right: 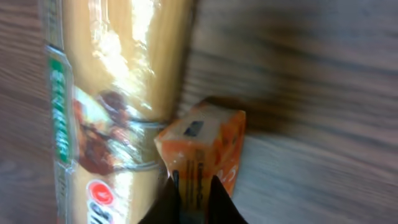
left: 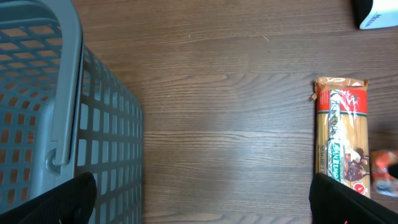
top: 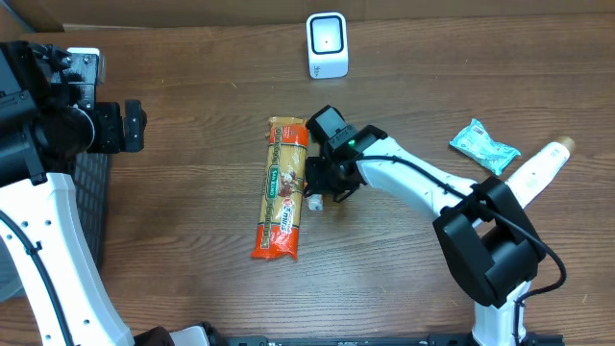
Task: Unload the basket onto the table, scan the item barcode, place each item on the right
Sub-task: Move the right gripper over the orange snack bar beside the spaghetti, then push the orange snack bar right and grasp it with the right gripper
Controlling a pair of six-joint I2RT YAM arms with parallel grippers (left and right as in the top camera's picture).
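Note:
I should use my right gripper to pull the small orange box clear, as it lies tight against the spaghetti packet, and retake it by its free side [right: 233, 146] before scanning.
A small orange box [right: 205, 146] lies on the wooden table right beside a long spaghetti packet [right: 118, 93]. My right gripper [right: 194, 193] is shut on the box, its two dark fingers pinching the near edge. From above, the right gripper [top: 319, 185] sits at the packet's [top: 283, 187] right side, with the box [top: 314, 201] under it. The white barcode scanner [top: 327, 45] stands at the back of the table. My left gripper [top: 135, 126] hovers open at the far left, its fingertips [left: 68, 199] wide apart with the basket's side and table between them.
A grey plastic basket [left: 56, 112] stands at the left edge under the left arm. A teal snack packet [top: 483, 146] lies at the right, next to a white cylinder [top: 538, 168]. The scanner's corner [left: 376, 15] shows in the left wrist view.

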